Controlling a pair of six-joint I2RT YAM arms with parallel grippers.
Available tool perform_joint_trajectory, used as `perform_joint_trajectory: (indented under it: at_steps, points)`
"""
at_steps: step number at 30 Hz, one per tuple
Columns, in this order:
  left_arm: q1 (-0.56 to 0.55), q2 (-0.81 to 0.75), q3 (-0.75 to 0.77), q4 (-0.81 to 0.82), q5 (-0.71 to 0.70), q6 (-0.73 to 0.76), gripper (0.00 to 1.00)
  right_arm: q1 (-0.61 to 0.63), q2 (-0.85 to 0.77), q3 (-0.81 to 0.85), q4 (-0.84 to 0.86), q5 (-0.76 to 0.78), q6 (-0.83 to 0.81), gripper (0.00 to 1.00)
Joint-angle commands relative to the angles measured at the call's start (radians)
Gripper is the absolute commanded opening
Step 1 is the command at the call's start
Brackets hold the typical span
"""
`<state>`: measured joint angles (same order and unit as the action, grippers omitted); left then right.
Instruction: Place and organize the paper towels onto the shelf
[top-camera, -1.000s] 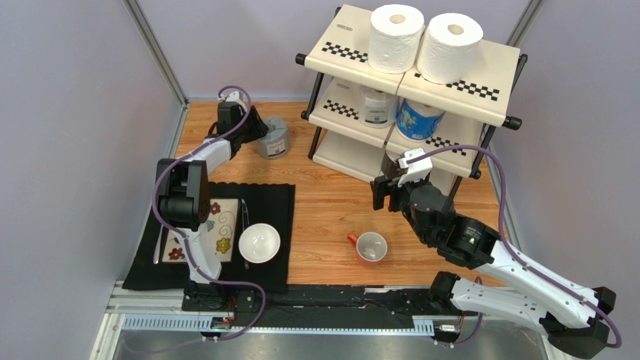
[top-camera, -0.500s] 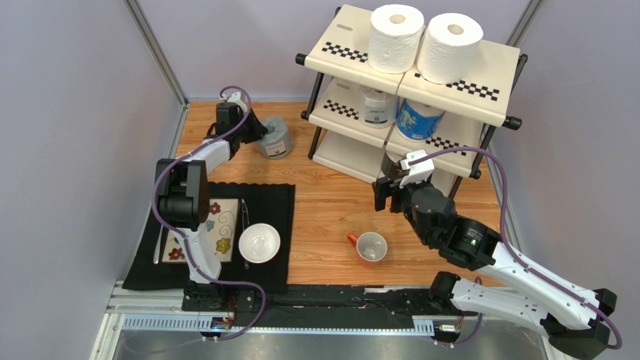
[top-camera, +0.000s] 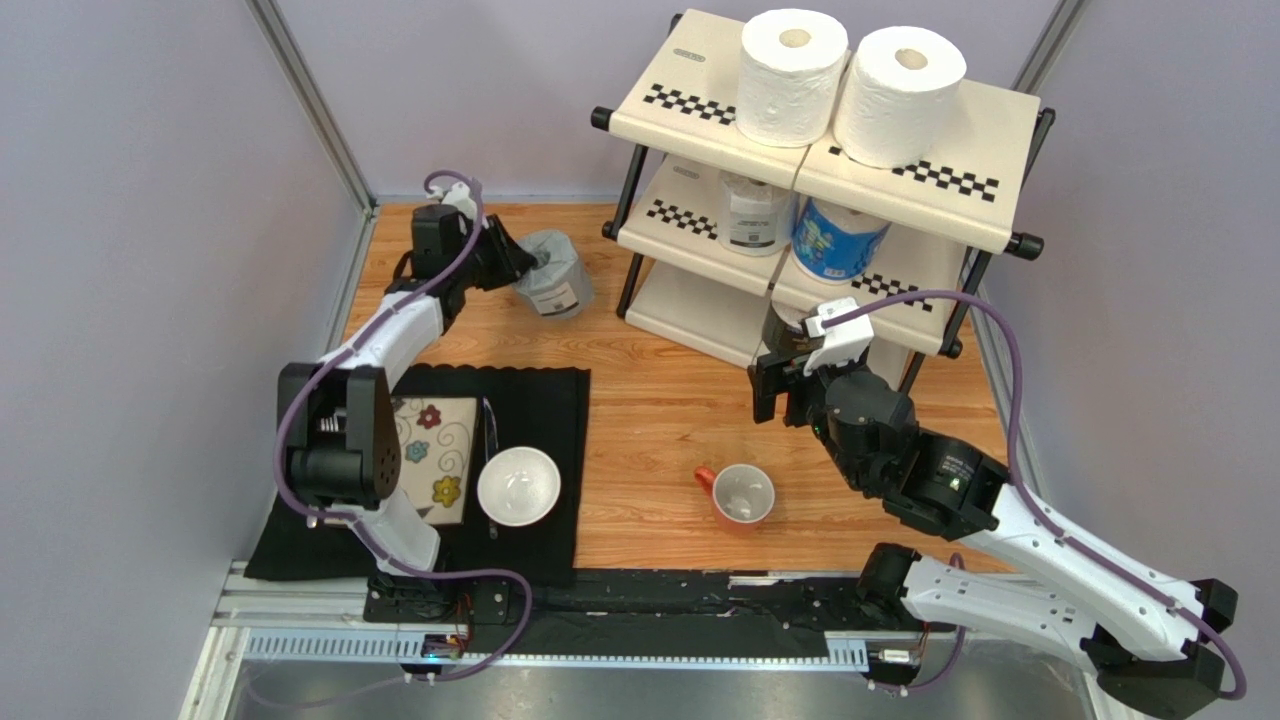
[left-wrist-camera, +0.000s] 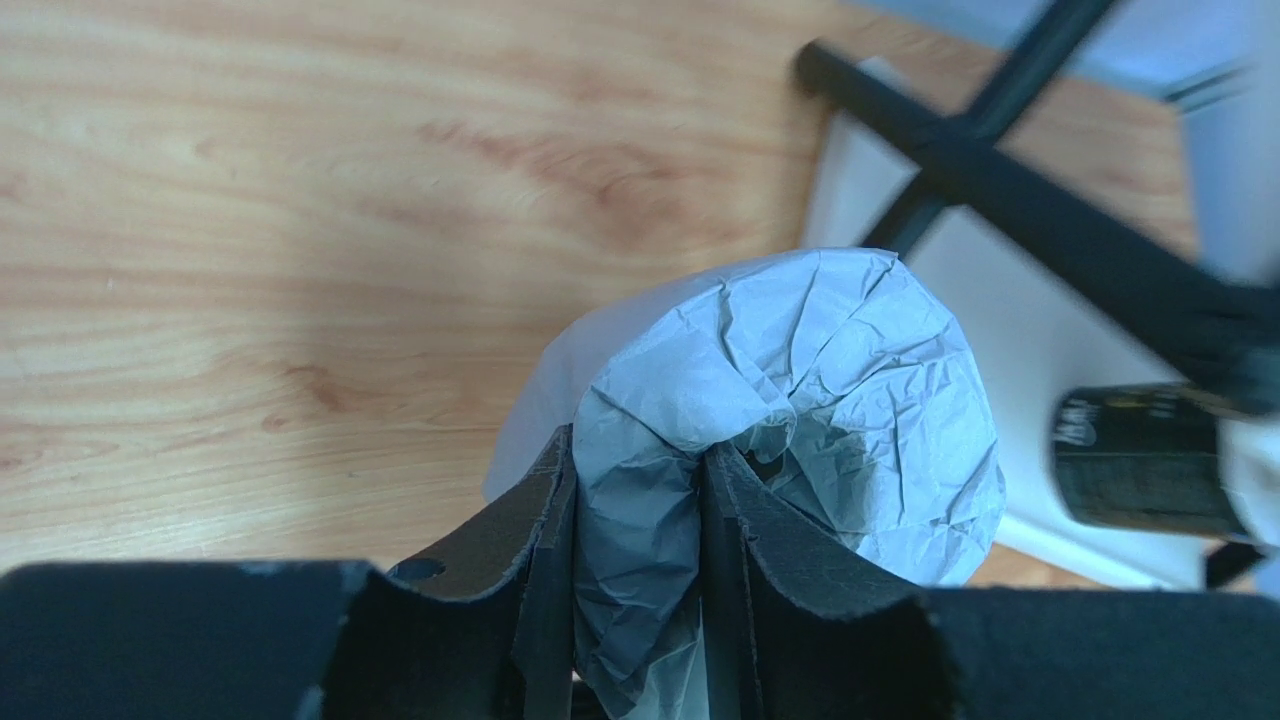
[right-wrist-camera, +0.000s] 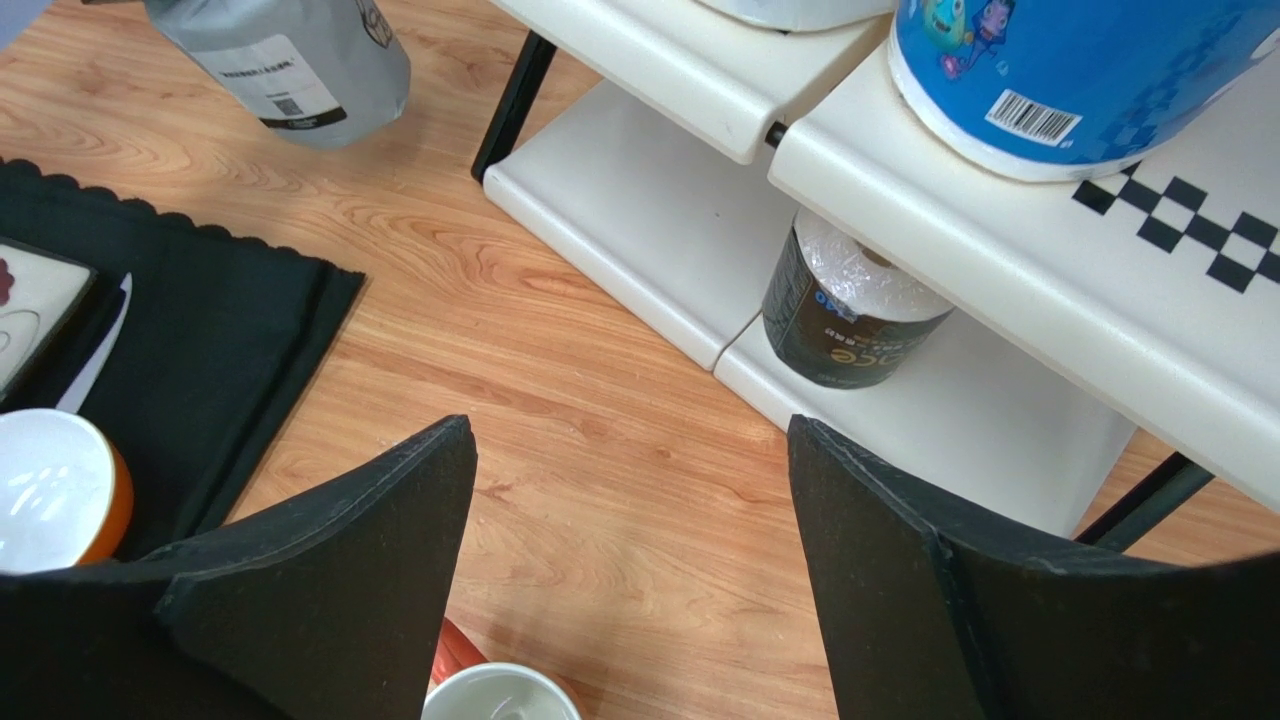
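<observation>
Next, I set the grey roll on the wood (top-camera: 648, 435) between the black mat and the orange mug with my left gripper.
My left gripper (top-camera: 520, 269) is shut on the crumpled wrapper at the top of the grey paper towel roll (top-camera: 555, 279), which tilts over the wooden table left of the shelf (top-camera: 995, 143). In the left wrist view the jaws pinch a fold of this grey roll (left-wrist-camera: 819, 383). Two white rolls (top-camera: 792, 75) (top-camera: 899, 93) stand on the top tier. A clear-white roll (top-camera: 754, 210) and a blue roll (top-camera: 834, 237) sit on the middle tier. A black roll (right-wrist-camera: 849, 308) stands on the bottom tier. My right gripper (top-camera: 772, 395) hangs open in front of the shelf, holding nothing.
An orange mug (top-camera: 739, 494) stands upright on the wood near the right arm. A white bowl (top-camera: 519, 485) and a floral plate (top-camera: 413, 450) rest on a black mat (top-camera: 534, 393) at front left. Grey walls close in both sides.
My left gripper has shut on the grey roll's wrapper and drawn it slightly right, tilting it. The left arm's elbow has swung left. The right arm has barely moved.
</observation>
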<state>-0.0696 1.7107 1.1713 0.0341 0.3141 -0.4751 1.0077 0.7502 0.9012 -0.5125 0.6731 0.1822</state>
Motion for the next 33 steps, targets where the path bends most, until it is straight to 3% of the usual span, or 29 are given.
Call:
perform_joint_trajectory:
  at_steps: [1, 9, 16, 24, 33]
  points:
    - [-0.001, -0.189, -0.012, 0.041, 0.092, -0.031, 0.25, 0.003, -0.015, 0.070, -0.015, 0.010, 0.026, 0.80]
    - [-0.056, -0.457, -0.247, 0.047, 0.126, -0.049, 0.25, 0.003, -0.026, 0.084, -0.029, -0.003, 0.060, 0.80]
    - [-0.314, -0.615, -0.453, 0.111, -0.050, -0.020, 0.25, 0.003, -0.020, 0.091, -0.058, 0.008, 0.057, 0.80]
    - [-0.441, -0.548, -0.513, 0.131, -0.113, 0.012, 0.25, 0.003, -0.026, 0.071, -0.066, 0.003, 0.066, 0.80]
    - [-0.501, -0.470, -0.579, 0.224, -0.102, -0.019, 0.27, 0.005, -0.009, 0.058, -0.067, 0.010, 0.049, 0.80]
